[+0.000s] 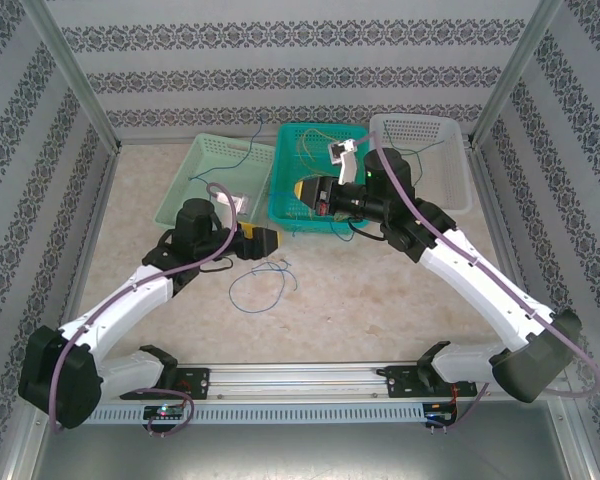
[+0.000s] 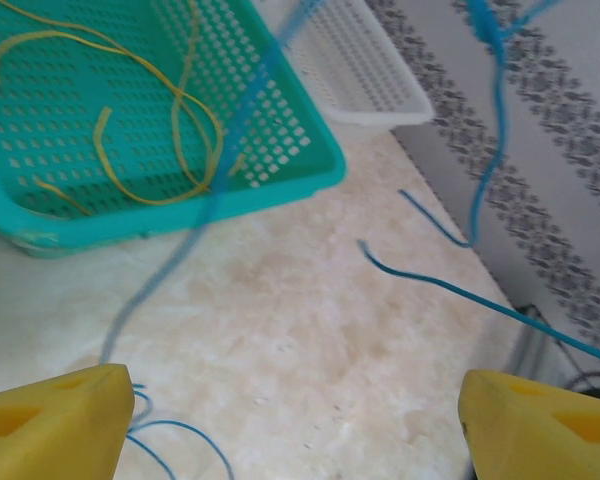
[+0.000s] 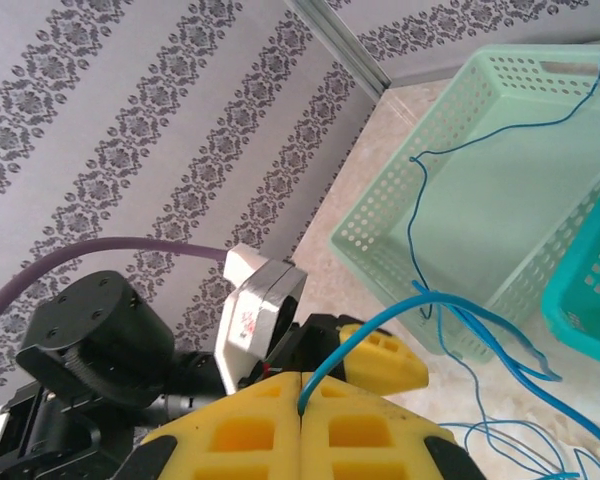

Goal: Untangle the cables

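Observation:
The blue cable in my right gripper runs into tangled blue loops. My left gripper will grip this cable and pull it toward the light green basket (image 1: 225,180).
My right gripper (image 3: 300,385) is shut on a blue cable (image 3: 380,325), which rises from between the yellow pads and runs out to a knot of blue strands (image 3: 435,300). Seen from above, this gripper (image 1: 302,190) hangs at the teal basket's (image 1: 280,205) left rim. My left gripper (image 2: 295,420) is open and holds nothing, low over the table; from above it (image 1: 268,240) sits just behind the blue cables (image 1: 263,278) looped on the table. Yellow cables (image 2: 185,110) lie in the teal basket (image 2: 280,195). Blue strands (image 2: 490,170) hang in front of the left wrist camera.
A light green basket (image 1: 205,165) stands at the back left with a blue strand (image 1: 242,160) draped over it. A white basket (image 1: 450,160) stands at the back right. Patterned walls close in the table on three sides.

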### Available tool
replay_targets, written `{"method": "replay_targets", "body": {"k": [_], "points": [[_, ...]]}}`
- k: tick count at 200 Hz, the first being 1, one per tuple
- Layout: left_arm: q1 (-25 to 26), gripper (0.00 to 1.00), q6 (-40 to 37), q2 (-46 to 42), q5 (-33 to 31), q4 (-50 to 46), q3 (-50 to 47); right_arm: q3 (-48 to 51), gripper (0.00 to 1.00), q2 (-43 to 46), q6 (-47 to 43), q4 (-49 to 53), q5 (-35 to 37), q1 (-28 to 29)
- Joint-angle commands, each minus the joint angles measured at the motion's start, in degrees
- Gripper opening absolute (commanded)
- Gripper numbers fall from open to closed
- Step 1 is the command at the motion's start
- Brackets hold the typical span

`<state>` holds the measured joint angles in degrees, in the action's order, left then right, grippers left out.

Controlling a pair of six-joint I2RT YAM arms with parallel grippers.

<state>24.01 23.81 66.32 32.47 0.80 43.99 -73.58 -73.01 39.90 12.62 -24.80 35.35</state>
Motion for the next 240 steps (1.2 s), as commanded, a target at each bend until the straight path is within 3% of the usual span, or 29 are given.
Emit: {"method": "replay_targets", "body": {"k": [1, 36, 111, 127, 149, 163, 184, 198, 240], "points": [[0.8, 0.83, -4.6, -0.9, -7.2, -2.3, 2.7, 0.6, 0.0, 2.3, 0.7, -2.1, -1.8, -0.4], [1.1, 0.84, -7.2, -3.1, -7.6, -1.1, 1.6, 0.9, 0.0, 2.7, 1.6, -3.0, -3.2, -0.5], [3.9, 0.8, -6.9, 6.2, -1.5, 2.2, 6.4, 0.5, 0.0, 2.5, 3.0, -4.4, -4.0, -0.4], [4.2, 0.63, -6.9, 7.6, -2.2, 1.7, 7.3, 0.5, 0.0, 2.7, 3.1, -4.5, -4.1, -0.4], [4.1, 0.23, -7.8, 7.4, -7.1, -1.8, 8.2, 0.8, 0.0, 3.6, 2.2, -2.8, -3.5, -0.9], [4.1, 0.1, -9.1, 5.4, -10.1, -4.0, 8.5, 1.2, 0.0, 4.8, 0.5, 0.4, -1.3, -1.9], [3.6, 0.0, -11.2, 1.2, -13.2, -7.0, 9.9, 0.7, 0.0, 5.6, -5.3, 11.8, 6.8, -2.7], [2.4, 0.0, -11.6, -1.4, -14.0, -9.5, 12.0, 2.1, 0.0, 5.3, -7.3, 16.9, 9.7, -3.7], [-2.7, 0.0, -12.8, -5.5, -15.9, -17.6, 19.2, 10.3, 0.0, 7.0, -7.8, 19.3, 15.3, -9.1]]}}
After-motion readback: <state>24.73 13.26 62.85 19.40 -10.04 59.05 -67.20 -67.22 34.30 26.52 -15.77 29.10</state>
